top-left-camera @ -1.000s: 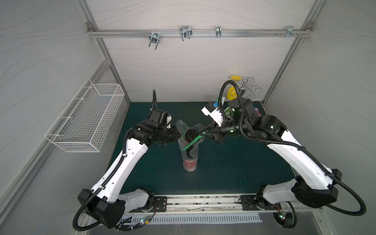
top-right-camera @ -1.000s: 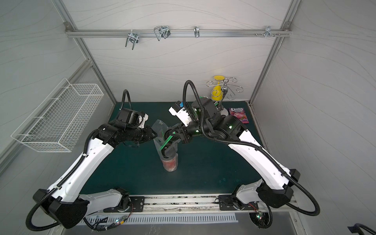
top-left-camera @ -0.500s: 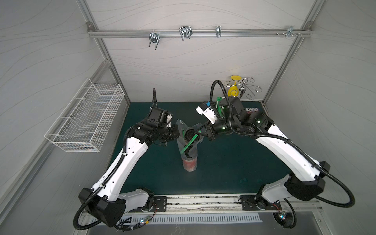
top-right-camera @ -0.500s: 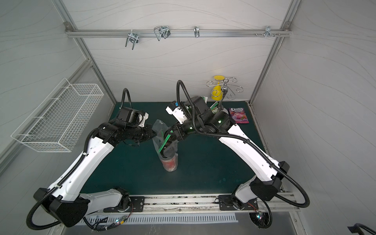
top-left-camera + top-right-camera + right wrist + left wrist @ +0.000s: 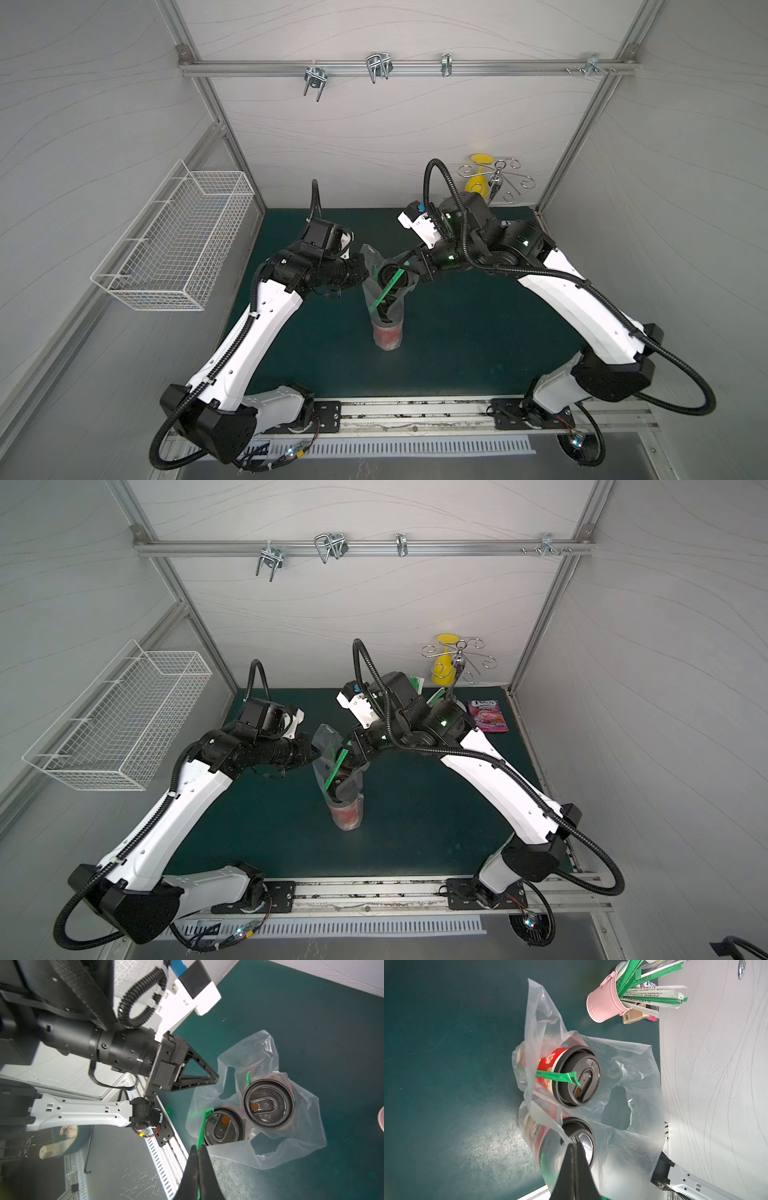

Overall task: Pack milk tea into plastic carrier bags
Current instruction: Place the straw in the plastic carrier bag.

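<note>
The green straw slants across the bag's opening, so next my right gripper backs off and my left gripper retake the bag's edge (image 5: 556, 1129) before the straw goes in.
Two milk tea cups, red with black domed lids, stand side by side inside the clear plastic carrier bag (image 5: 301, 1126) at mid-table. In the right wrist view their lids (image 5: 268, 1103) (image 5: 223, 1126) show from above. My left gripper (image 5: 573, 1145) is shut on the bag's thin upper edge, beside one cup's lid (image 5: 583, 1140); the other cup (image 5: 577, 1076) has a green wrapped straw (image 5: 558, 1077) across it. My right gripper (image 5: 198, 1147) is shut on a green wrapped straw (image 5: 204, 1124) that slants into the bag. In both top views the bag (image 5: 384, 291) (image 5: 328, 746) hangs between the grippers (image 5: 365, 270) (image 5: 411, 266).
A pink mug (image 5: 604, 1005) full of wrapped straws stands at the back right, a small tan box (image 5: 633, 1016) beside it. A purple snack packet (image 5: 487, 716) lies near the right wall. A yellow item hangs on a metal stand (image 5: 494, 187). A wire basket (image 5: 174, 237) hangs on the left wall.
My left gripper has kept hold of the bag's edge. The right gripper has shifted left toward the bag with the green straw in it. The cups have stayed put.
</note>
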You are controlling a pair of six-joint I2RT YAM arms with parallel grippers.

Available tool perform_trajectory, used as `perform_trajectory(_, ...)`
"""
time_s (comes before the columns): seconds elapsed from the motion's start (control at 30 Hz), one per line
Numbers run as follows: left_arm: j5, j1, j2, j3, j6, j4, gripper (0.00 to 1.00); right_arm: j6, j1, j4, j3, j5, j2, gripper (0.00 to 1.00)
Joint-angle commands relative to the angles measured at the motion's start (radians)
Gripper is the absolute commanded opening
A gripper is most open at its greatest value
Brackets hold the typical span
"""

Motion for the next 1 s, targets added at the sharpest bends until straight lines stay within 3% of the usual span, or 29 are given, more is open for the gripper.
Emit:
perform_trajectory(0.0, 0.014, -0.003, 0.002, 0.048, -0.004, 0.039, 0.0, 0.011, 0.01, -0.021, 0.028, -0.019, -0.001, 0.0)
perform_trajectory(0.5, 0.005, -0.002, -0.012, 0.029, 0.001, 0.039, 0.0, 0.031, -0.059, -0.036, -0.01, -0.211, -0.08, 0.0)
perform_trajectory(0.7, 0.001, -0.003, -0.025, 0.005, 0.008, 0.043, 0.37, 0.04, -0.079, -0.04, -0.043, -0.291, -0.083, 0.0)
perform_trajectory(0.8, 0.006, -0.003, -0.028, -0.002, 0.008, 0.044, 0.43, 0.045, -0.083, -0.049, -0.044, -0.312, -0.082, 0.0)
perform_trajectory(0.97, 0.011, -0.002, -0.034, -0.01, 0.011, 0.045, 0.45, 0.048, -0.113, -0.074, -0.053, -0.342, -0.089, 0.0)
